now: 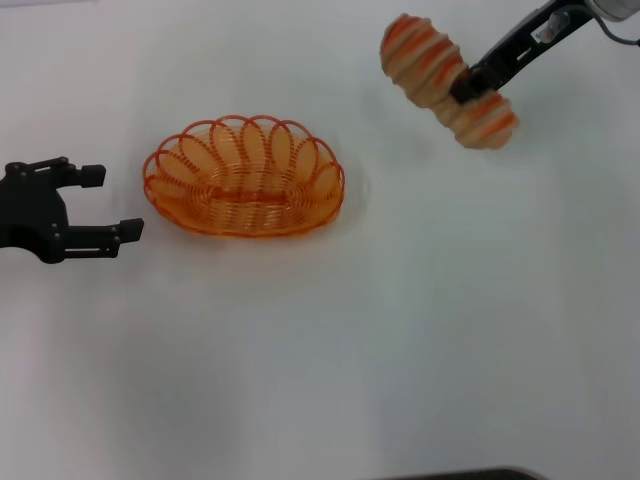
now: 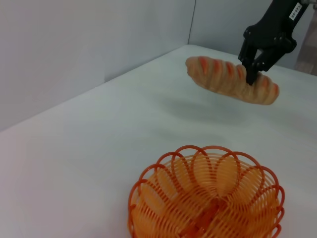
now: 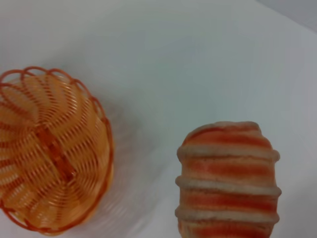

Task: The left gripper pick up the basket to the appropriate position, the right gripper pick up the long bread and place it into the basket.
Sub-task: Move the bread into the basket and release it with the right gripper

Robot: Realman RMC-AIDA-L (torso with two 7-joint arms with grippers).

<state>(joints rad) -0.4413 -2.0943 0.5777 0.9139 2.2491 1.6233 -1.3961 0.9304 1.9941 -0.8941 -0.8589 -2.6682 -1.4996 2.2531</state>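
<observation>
My right gripper needs to bring the long bread over the orange basket before it lets go, so that the bread will lie lengthwise on the basket's woven bottom (image 1: pixel 248 187) (image 3: pixel 53 152).
The oval orange wire basket (image 1: pixel 244 177) (image 2: pixel 208 198) (image 3: pixel 49 148) rests empty on the white table, left of centre. My left gripper (image 1: pixel 112 203) is open just to the basket's left, apart from its rim, with nothing between its fingers. At the far right, my right gripper (image 1: pixel 465 88) (image 2: pixel 251 69) is shut on the long bread (image 1: pixel 445 80) (image 2: pixel 230 79) (image 3: pixel 228 183), a tan loaf with orange-red stripes. The loaf hangs tilted in the air above the table, to the right of and beyond the basket.
The white table (image 1: pixel 400 330) stretches in front of and to the right of the basket. A grey wall (image 2: pixel 74 49) stands beyond the table's far edge in the left wrist view. A dark edge (image 1: pixel 460 474) shows at the bottom of the head view.
</observation>
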